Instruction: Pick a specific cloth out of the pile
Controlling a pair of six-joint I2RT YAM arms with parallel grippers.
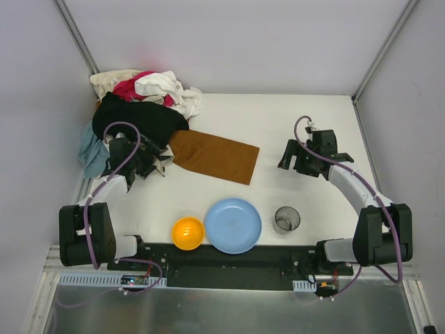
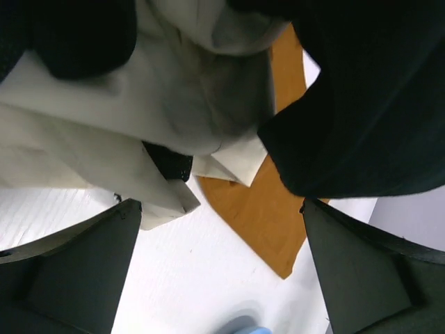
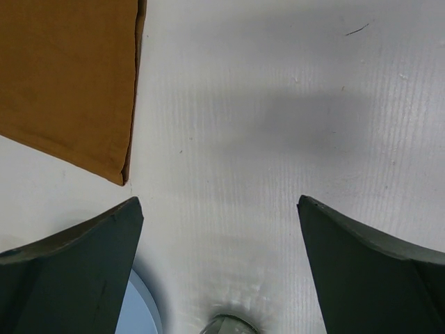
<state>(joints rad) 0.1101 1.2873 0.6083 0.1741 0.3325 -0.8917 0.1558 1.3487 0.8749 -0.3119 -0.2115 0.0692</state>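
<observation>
Next, my left gripper will grab the cream fabric by its front part (image 1: 163, 154) (image 2: 212, 129), where it comes out from under the black garment beside the rust-brown cloth.
The rust-brown cloth (image 1: 215, 154) lies flat on the white table, its left end tucked under the black garment (image 1: 139, 117) of the pile (image 1: 149, 94) at the back left. My left gripper (image 1: 158, 165) hangs open at the pile's front edge, just left of the cloth. In the left wrist view the left gripper (image 2: 219, 206) holds nothing; the cloth (image 2: 271, 216), a cream fabric (image 2: 104, 139) and the black garment (image 2: 368, 104) lie ahead of it. My right gripper (image 1: 293, 165) is open over bare table, right of the cloth. The right wrist view shows the right gripper (image 3: 219, 202) empty, with the cloth's corner (image 3: 69, 76) at upper left.
An orange bowl (image 1: 188, 233), a blue plate (image 1: 233, 225) and a dark glass cup (image 1: 286, 219) stand along the near edge. A blue-grey cloth (image 1: 90, 149) hangs at the pile's left side. White walls close in the table at the back and both sides.
</observation>
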